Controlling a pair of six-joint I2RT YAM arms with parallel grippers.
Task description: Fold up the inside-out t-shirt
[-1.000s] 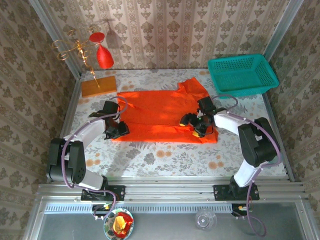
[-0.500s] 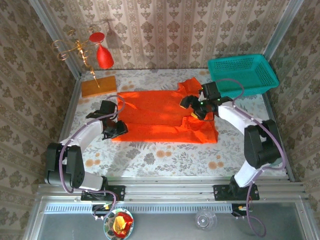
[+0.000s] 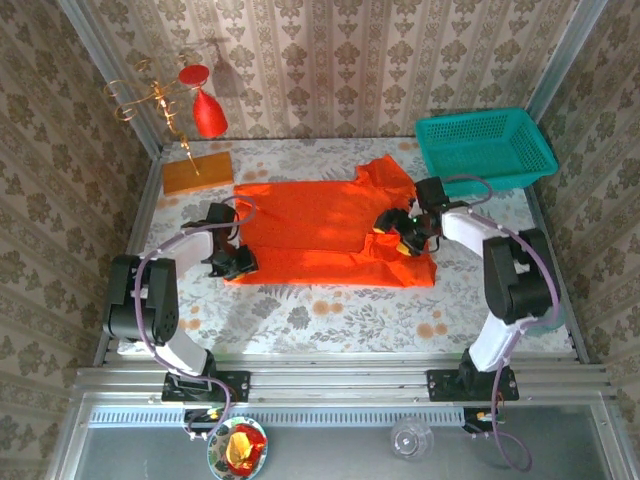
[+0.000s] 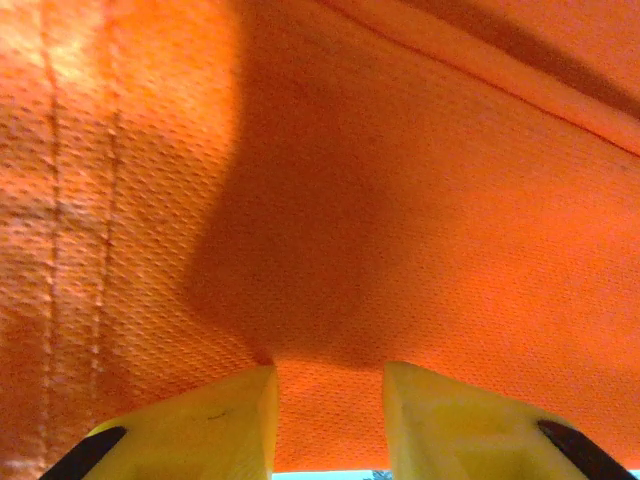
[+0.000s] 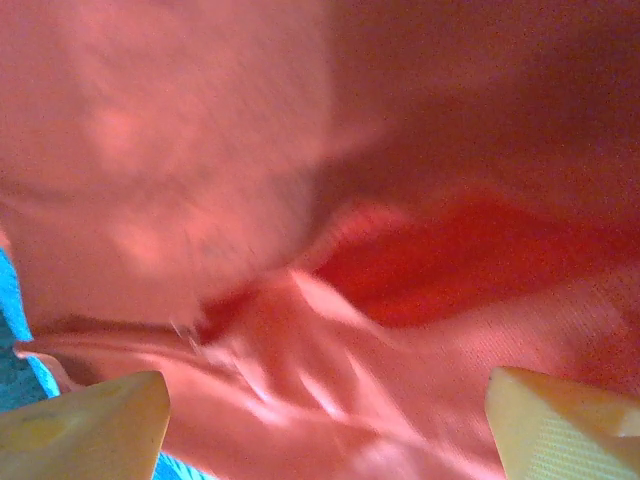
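Observation:
My left gripper should pinch the t-shirt's near corner [image 3: 233, 281] and pull it closer, because its open fingers are over flat cloth inside the stitched hem of the t-shirt.
The inside-out t-shirt [image 3: 320, 215] lies spread across the middle of the patterned table, orange-red, with a rumpled sleeve at its right end. My left gripper [image 3: 237, 262] rests low on the shirt's near-left corner. In the left wrist view its yellow fingers [image 4: 230, 420] stand partly apart with flat cloth [image 4: 400, 200] showing in the gap at my left gripper [image 4: 330, 372]. My right gripper [image 3: 400, 232] hovers over the shirt's right part. The right wrist view has my right gripper [image 5: 322, 375] wide open above wrinkled cloth [image 5: 420, 230], with nothing pinched.
A teal basket [image 3: 470, 117] stands at the back right, just beyond the shirt's sleeve. An orange-brown wooden block [image 3: 197, 172] and a red ornament [image 3: 209, 113] on a gold stand sit at the back left. Bare table runs along the shirt's near side.
My right gripper lifted from the shirt's near-right area toward the back, then came partway forward again. The left arm's elbow swung in to the right while its gripper stayed on the corner.

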